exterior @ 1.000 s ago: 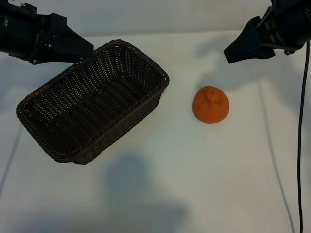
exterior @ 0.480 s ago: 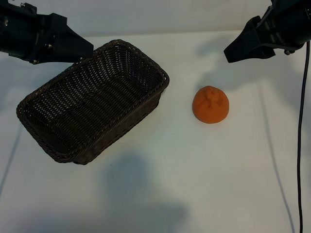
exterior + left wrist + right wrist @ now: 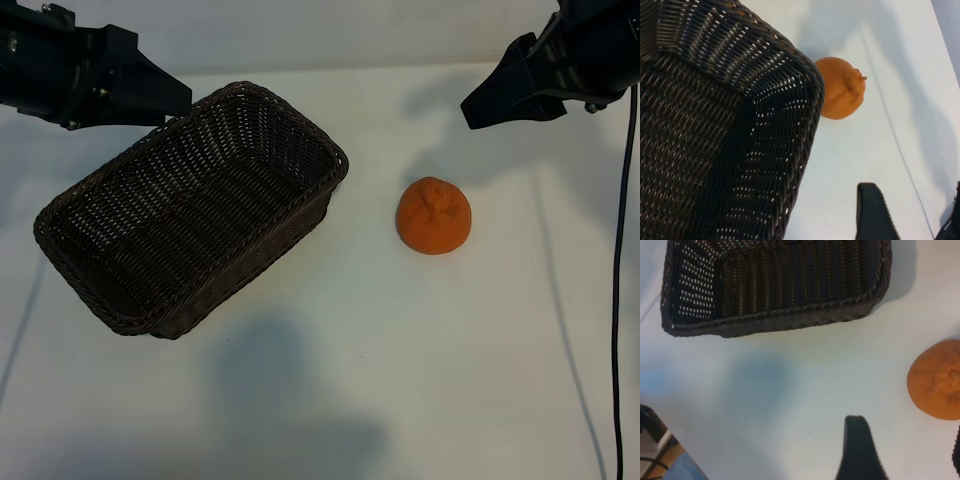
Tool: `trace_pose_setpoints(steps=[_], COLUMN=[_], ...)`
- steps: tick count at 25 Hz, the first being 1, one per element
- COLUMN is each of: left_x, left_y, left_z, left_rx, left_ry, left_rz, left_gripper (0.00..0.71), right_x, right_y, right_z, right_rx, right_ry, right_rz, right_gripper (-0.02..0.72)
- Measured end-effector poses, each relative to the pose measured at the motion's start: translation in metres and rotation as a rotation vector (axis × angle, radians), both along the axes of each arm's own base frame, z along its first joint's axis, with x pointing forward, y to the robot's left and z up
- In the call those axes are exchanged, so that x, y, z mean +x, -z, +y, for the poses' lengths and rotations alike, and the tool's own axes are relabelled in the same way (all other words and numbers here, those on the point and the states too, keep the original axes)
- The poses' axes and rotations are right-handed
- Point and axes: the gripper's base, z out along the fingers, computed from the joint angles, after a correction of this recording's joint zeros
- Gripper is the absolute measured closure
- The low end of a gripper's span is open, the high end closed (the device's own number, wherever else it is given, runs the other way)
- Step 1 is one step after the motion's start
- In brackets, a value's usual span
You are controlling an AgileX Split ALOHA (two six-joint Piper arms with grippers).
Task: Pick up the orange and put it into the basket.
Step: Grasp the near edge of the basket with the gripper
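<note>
The robot's left gripper will next move to the dark wicker basket and grab the rim of its short side (image 3: 49, 250) that is farthest from the orange.
The orange (image 3: 433, 215) lies on the white table, to the right of the empty dark wicker basket (image 3: 190, 210), a short gap apart. My left gripper (image 3: 178, 100) hovers above the basket's far left rim, open, with nothing between its fingers. My right gripper (image 3: 473, 108) hangs at the far right, behind and above the orange, also open and empty. In the left wrist view the basket fills about the left half of the picture, with the orange (image 3: 840, 95) just beyond its corner. The right wrist view shows the basket (image 3: 780, 285) and the orange (image 3: 937, 380) beside one finger (image 3: 857, 450).
A thin black cable (image 3: 622, 300) runs down the table's right side. The white tabletop (image 3: 400, 380) stretches in front of the basket and the orange. A table edge with floor below shows in the right wrist view (image 3: 665, 460).
</note>
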Motion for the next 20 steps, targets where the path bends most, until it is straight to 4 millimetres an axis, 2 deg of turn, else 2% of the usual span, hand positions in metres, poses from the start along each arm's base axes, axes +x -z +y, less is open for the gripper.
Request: trace_pose_setpoints(steps=[13, 20], left_x=[0.001, -0.002], left_y=[0.0, 0.002], left_z=[0.003, 0.037], left_rx=[-0.012, -0.014], left_ry=[-0.036, -0.104], left_rz=[0.026, 0.112], left_gripper=[0.287, 0.287], right_x=[0.0, 0.0], right_y=[0.0, 0.0], right_z=[0.0, 0.0], right_rx=[0.0, 0.0], right_ry=[0.0, 0.001], right_rz=[0.0, -0.001], right_gripper=[0.259, 0.259])
